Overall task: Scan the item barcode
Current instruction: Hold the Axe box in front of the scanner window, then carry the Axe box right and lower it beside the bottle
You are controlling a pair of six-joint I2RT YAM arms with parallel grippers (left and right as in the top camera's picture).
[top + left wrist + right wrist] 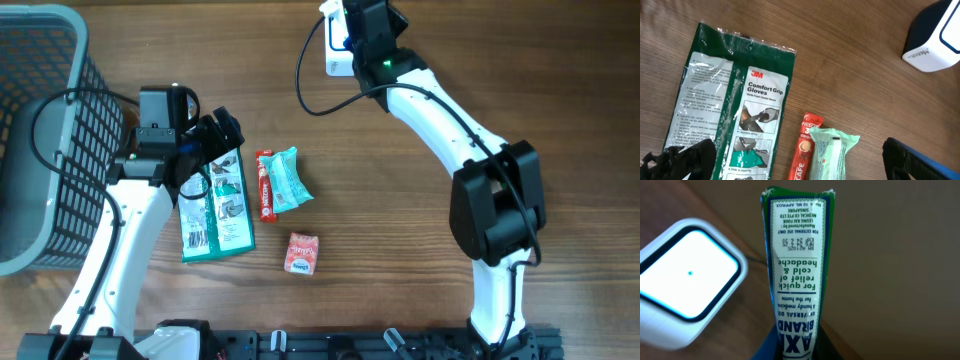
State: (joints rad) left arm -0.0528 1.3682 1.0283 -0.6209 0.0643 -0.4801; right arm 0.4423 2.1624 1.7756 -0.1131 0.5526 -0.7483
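Note:
The robot's right gripper needs to release the oil box, now upright beside the white scanner, on bare table (441, 178) by its arm's black elbow, across from the tissue pack.
My right gripper (797, 347) is shut on a narrow green and white medicated oil box (796, 255), which stands up from the jaws with its printed side toward the camera. Only text shows on that side, no barcode. The white scanner (685, 280) with its dark-rimmed lit window sits just left of the box. Overhead, the right gripper (365, 25) hovers at the scanner (335, 50) on the table's far edge, and the box is hidden under it. My left gripper (215, 150) is open over the gloves packet (218, 210), holding nothing.
A red coffee sachet (267, 187) and a pale green tissue pack (288, 180) lie beside the gloves packet (740, 100). A small red packet (301, 253) lies nearer the front. A grey mesh basket (40, 130) stands at the left edge. A black cable (305, 80) loops from my right gripper.

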